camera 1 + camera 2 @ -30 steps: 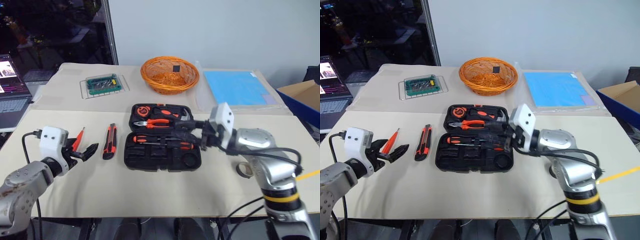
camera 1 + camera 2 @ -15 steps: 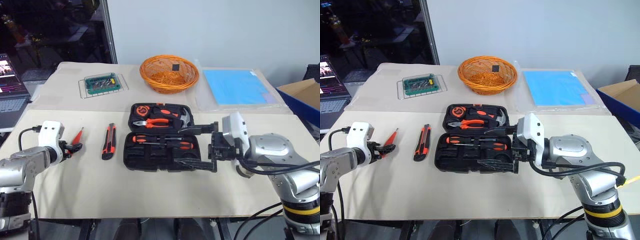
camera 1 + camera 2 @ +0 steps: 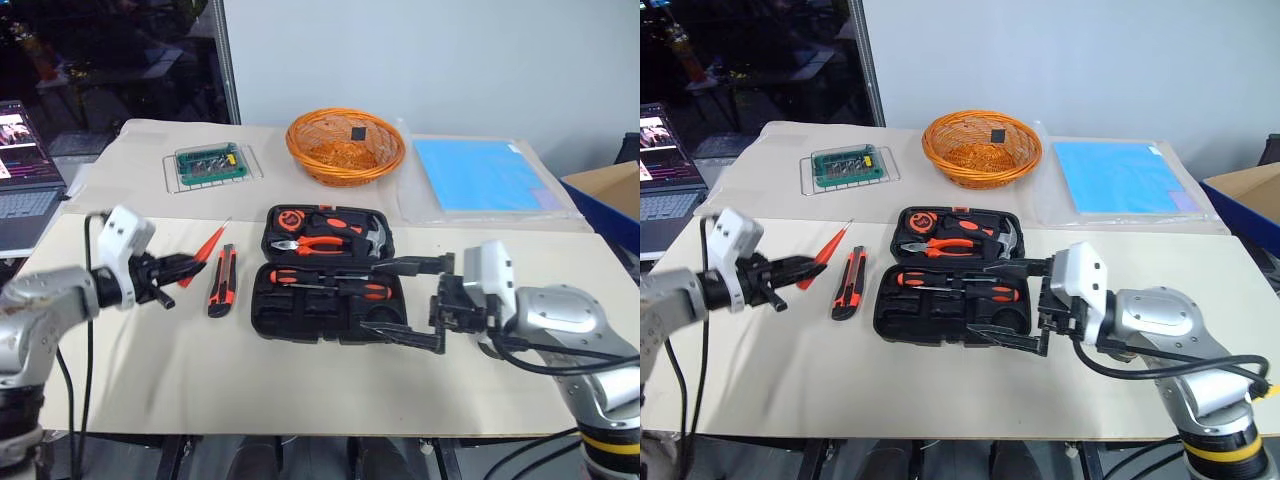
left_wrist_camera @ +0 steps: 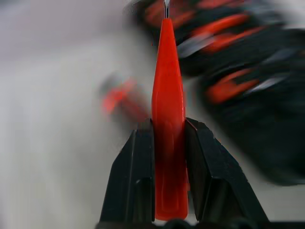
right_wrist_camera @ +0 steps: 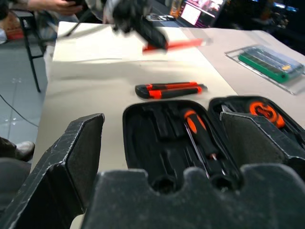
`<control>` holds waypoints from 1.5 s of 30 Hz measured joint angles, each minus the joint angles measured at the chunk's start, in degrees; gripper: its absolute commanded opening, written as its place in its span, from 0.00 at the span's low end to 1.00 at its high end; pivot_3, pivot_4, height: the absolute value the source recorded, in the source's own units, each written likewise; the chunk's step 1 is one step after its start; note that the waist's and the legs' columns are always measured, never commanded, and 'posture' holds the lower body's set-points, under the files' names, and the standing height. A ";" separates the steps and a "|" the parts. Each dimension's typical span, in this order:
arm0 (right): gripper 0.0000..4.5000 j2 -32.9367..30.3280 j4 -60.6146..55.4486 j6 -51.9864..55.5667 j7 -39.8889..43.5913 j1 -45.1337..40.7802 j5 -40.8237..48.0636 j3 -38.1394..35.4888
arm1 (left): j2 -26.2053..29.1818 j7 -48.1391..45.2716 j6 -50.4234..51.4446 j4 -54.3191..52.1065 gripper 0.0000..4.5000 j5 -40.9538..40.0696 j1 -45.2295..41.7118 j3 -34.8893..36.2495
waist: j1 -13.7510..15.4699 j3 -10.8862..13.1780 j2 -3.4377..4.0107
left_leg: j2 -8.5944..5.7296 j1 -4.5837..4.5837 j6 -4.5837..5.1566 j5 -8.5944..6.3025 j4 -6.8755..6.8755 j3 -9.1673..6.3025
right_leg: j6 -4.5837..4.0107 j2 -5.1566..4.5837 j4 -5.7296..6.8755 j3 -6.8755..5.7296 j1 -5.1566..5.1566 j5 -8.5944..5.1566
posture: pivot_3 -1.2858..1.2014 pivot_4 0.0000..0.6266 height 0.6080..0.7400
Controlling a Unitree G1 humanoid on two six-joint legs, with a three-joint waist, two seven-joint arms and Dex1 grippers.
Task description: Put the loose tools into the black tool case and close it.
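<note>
Next, my left gripper releases the small all-orange screwdriver next to the black-and-orange screwdrivers in the case's near half (image 3: 307, 294) (image 4: 259, 106).
The black tool case (image 3: 300, 312) lies open at the table's middle, with two black-and-orange screwdrivers (image 3: 345, 290) in its near half and pliers and a hammer in its far half. To its left, the black-and-orange utility knife (image 3: 221, 281) rests on the table. Left of the knife and above the table, my left gripper (image 3: 180, 268) is shut on the small all-orange screwdriver (image 4: 167, 95), whose tip points toward the case. My right gripper (image 3: 370, 297) stands open at the case's right side, its fingers reaching over the right edge with nothing between them.
An orange wicker basket (image 3: 345, 146) sits behind the case, a green bit set in a clear box (image 3: 207, 166) at back left and a blue sheet (image 3: 480, 175) at back right. A laptop (image 3: 25, 190) stands off the left edge. A person's hand (image 5: 52, 5) shows beyond the table.
My left gripper closed on the small orange screwdriver, lifted it off the table and carried it right, toward the knife. My right gripper opened wide and drew back to the case's right side.
</note>
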 measured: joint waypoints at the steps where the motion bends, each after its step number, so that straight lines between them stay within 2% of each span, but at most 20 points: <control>1: 1.00 -0.71 -0.61 0.02 0.23 1.74 0.16 -1.26 | 0.05 -2.53 -1.25 -0.17 0.10 1.35 -2.71 -4.00 | 0.22 -0.02 0.04 | 0.00 0.01 0.00 0.00 0.03 0.06 | -0.05 0.00 0.02 0.01 0.00 -0.03 | 0.52 0.24 1.00; 4: 1.00 -2.61 -2.64 0.22 0.48 7.04 1.92 -5.91 | -1.89 -8.36 -5.05 1.61 0.10 6.56 -8.82 -15.70 | 0.11 -0.02 0.04 | 0.02 0.01 0.02 0.01 0.10 0.08 | -0.07 0.06 0.03 0.05 0.02 -0.02 | 0.52 0.24 1.00; 7: 1.00 -4.51 -4.93 1.25 0.69 13.76 3.33 -11.82 | -7.73 -12.01 -9.73 8.34 0.10 14.95 -17.30 -27.70 | 0.17 -0.01 0.02 | 0.00 0.00 0.04 0.02 0.19 -0.02 | 0.18 0.13 0.05 0.06 0.08 0.08 | 0.52 0.24 1.00; 10: 1.00 -4.79 -6.84 1.27 0.24 17.28 4.48 -15.91 | -10.95 -14.38 -14.57 15.33 0.10 21.87 -21.62 -34.63 | -0.58 -0.01 0.01 | 0.00 0.00 0.05 0.01 0.20 -0.01 | 0.22 0.16 0.06 0.16 0.04 0.10 | 0.52 0.24 1.00; 14: 1.00 -4.85 -8.53 1.33 -0.90 20.88 4.55 -18.60 | -12.83 -16.70 -17.86 20.02 0.10 27.61 -24.12 -38.54 | -0.86 -0.01 0.02 | 0.01 -0.01 0.06 0.01 0.19 -0.11 | 0.28 0.20 0.12 0.15 0.04 0.05 | 0.52 0.24 1.00; 20: 1.00 -4.84 -10.84 1.33 -2.72 22.64 5.54 -19.56 | -12.89 -18.95 -20.39 21.82 0.10 32.32 -24.71 -39.27 | -0.88 -0.04 0.07 | 0.01 0.02 0.06 0.01 0.24 -0.11 | 0.49 0.18 0.13 0.15 0.10 -0.05 | 0.52 0.24 1.00; 32: 1.00 -4.87 -11.16 1.31 -4.26 22.69 5.78 -18.68 | -12.44 -21.75 -20.00 20.14 0.10 35.13 -24.23 -38.65 | -1.59 -0.05 0.08 | 0.01 0.03 0.06 0.01 0.24 -0.13 | 0.47 0.19 0.18 0.15 0.10 -0.05 | 0.52 0.24 1.00; 34: 1.00 -4.97 -11.13 1.31 -4.27 22.47 5.78 -18.09 | -12.46 -21.78 -19.92 19.98 0.32 35.28 -24.03 -38.38 | -1.61 -0.05 0.08 | 0.01 0.03 0.06 0.01 0.24 -0.14 | 0.47 0.19 0.18 0.15 0.10 -0.06 | 0.52 0.24 1.00; 36: 1.00 -5.01 -11.13 1.31 -4.33 22.44 5.79 -17.79 | -12.48 -21.87 -19.75 19.78 0.44 35.27 -23.69 -37.86 | -1.60 -0.06 0.09 | 0.01 0.03 0.06 0.01 0.24 -0.15 | 0.47 0.19 0.19 0.15 0.10 -0.05 | 0.52 0.24 1.00; 39: 1.00 -5.02 -11.14 1.31 -4.52 22.41 5.83 -17.56 | -12.08 -22.06 -18.66 19.13 0.44 34.47 -22.76 -35.98 | -1.54 -0.06 0.09 | 0.01 0.03 0.06 0.02 0.27 -0.15 | 0.47 0.19 0.22 0.15 0.09 -0.05 | 0.52 0.24 1.00; 42: 1.00 -5.05 -11.04 1.27 -4.53 22.27 5.80 -17.14 | -11.24 -22.76 -13.76 15.88 0.44 29.37 -20.08 -30.38 | -1.59 -0.05 0.08 | 0.02 0.01 0.07 0.02 0.29 -0.17 | 0.47 0.19 0.25 0.14 0.07 -0.05 | 0.52 0.24 1.00; 43: 1.00 -5.05 -10.97 1.24 -4.53 22.23 5.78 -17.02 | -11.18 -22.79 -11.82 14.78 0.33 27.33 -19.68 -28.20 | -1.55 -0.05 0.08 | 0.03 0.01 0.06 0.02 0.30 -0.17 | 0.46 0.18 0.27 0.13 0.07 -0.05 | 0.52 0.24 1.00; 44: 1.00 -5.05 -10.70 1.15 -4.55 21.78 5.70 -16.67 | -11.57 -22.11 -8.33 13.46 0.30 24.25 -19.38 -24.37 | -1.52 -0.05 0.08 | 0.02 0.01 0.07 0.02 0.34 -0.18 | 0.47 0.17 0.29 0.12 0.08 -0.06 | 0.52 0.24 1.00; 45: 1.00 -5.03 -10.44 1.08 -4.60 21.35 5.65 -16.36 | -11.78 -21.45 -6.28 12.50 0.21 22.28 -19.16 -21.50 | -1.52 -0.05 0.08 | 0.02 0.01 0.07 0.02 0.37 -0.19 | 0.49 0.17 0.30 0.11 0.10 -0.07 | 0.52 0.24 1.00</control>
